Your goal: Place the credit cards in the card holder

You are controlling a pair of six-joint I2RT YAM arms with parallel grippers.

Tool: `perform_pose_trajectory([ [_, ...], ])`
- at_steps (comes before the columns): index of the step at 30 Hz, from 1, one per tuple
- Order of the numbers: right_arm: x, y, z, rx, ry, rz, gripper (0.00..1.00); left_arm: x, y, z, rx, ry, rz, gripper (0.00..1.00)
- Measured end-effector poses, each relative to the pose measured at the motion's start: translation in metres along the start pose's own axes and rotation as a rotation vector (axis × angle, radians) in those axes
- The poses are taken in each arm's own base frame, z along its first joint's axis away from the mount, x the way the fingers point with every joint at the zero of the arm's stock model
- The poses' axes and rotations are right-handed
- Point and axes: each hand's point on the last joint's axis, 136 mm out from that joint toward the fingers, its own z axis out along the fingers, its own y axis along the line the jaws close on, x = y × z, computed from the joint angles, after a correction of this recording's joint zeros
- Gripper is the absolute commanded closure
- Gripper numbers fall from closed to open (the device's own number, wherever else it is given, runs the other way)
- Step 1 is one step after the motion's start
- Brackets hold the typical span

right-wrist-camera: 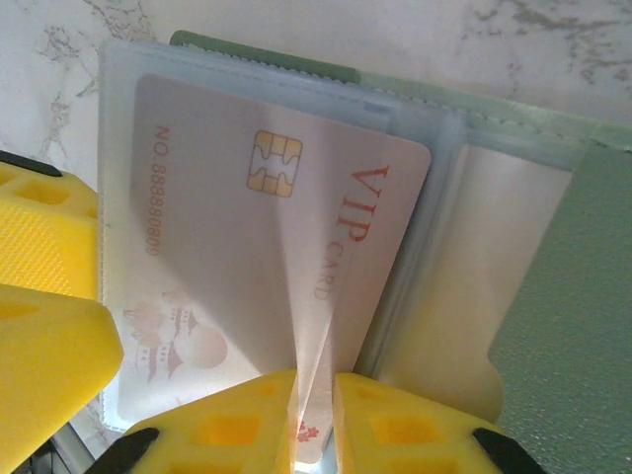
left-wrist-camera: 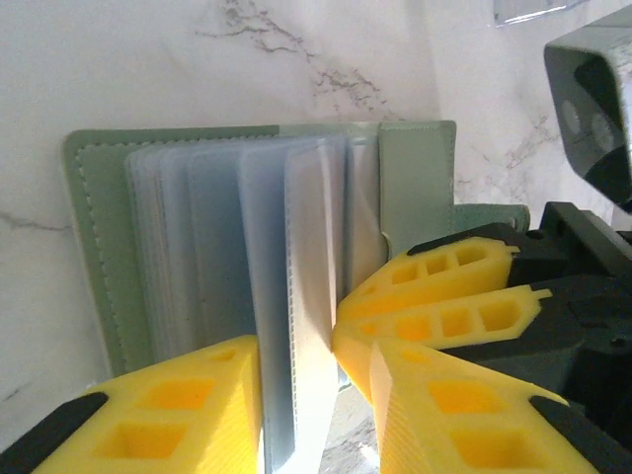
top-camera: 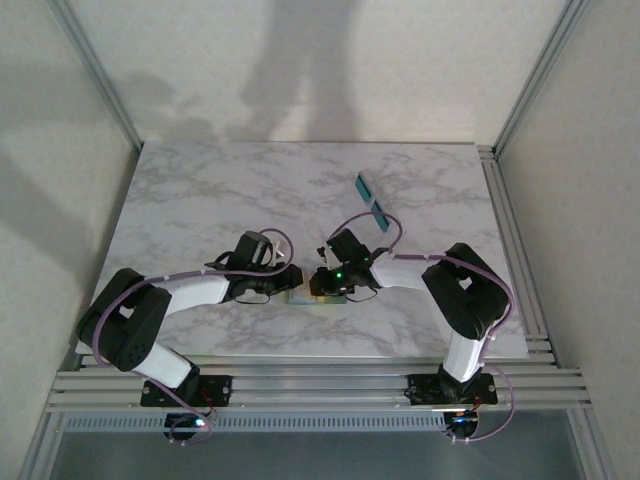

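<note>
An empty sleeve stands next to the card's sleeve between the left gripper's fingers, so the robot should open those fingers and close on the card's sleeve alone [left-wrist-camera: 313, 252].
The sage-green card holder [top-camera: 303, 297] lies open on the marble table between both arms, its cover [left-wrist-camera: 99, 227] spread flat and several clear sleeves fanned up. My left gripper [left-wrist-camera: 316, 415] straddles two upright sleeves [left-wrist-camera: 306, 296], jaws apart, with the empty sleeve against the left finger. My right gripper's [right-wrist-camera: 316, 425] fingertips press against the face of a sleeve holding a pale credit card [right-wrist-camera: 257, 247] with a gold chip and red "VIP CARD" lettering. That card lies slanted, partly inside a sleeve of the card holder [right-wrist-camera: 563, 326]. Teal credit cards [top-camera: 375, 200] rest at the back right.
The right gripper's yellow fingers [left-wrist-camera: 444, 296] and its black camera housing [left-wrist-camera: 592, 99] crowd in from the right of the left wrist view. Left gripper fingers [right-wrist-camera: 49, 326] sit at the holder's left edge. White walls and metal posts [top-camera: 530, 90] border the table.
</note>
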Motion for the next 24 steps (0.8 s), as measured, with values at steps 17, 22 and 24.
perform_pose_trajectory([
  [17,0.0,0.001,0.002,-0.012,-0.001,-0.004,0.84,-0.017,0.021,-0.011,-0.172,-0.093,0.016,0.53],
  [22,-0.001,0.001,0.003,-0.02,0.002,-0.002,0.84,-0.018,0.009,-0.01,-0.115,-0.089,0.026,0.6],
  [24,-0.001,0.001,0.003,-0.023,0.004,-0.001,0.84,-0.018,0.006,-0.01,-0.098,-0.086,0.028,0.64],
])
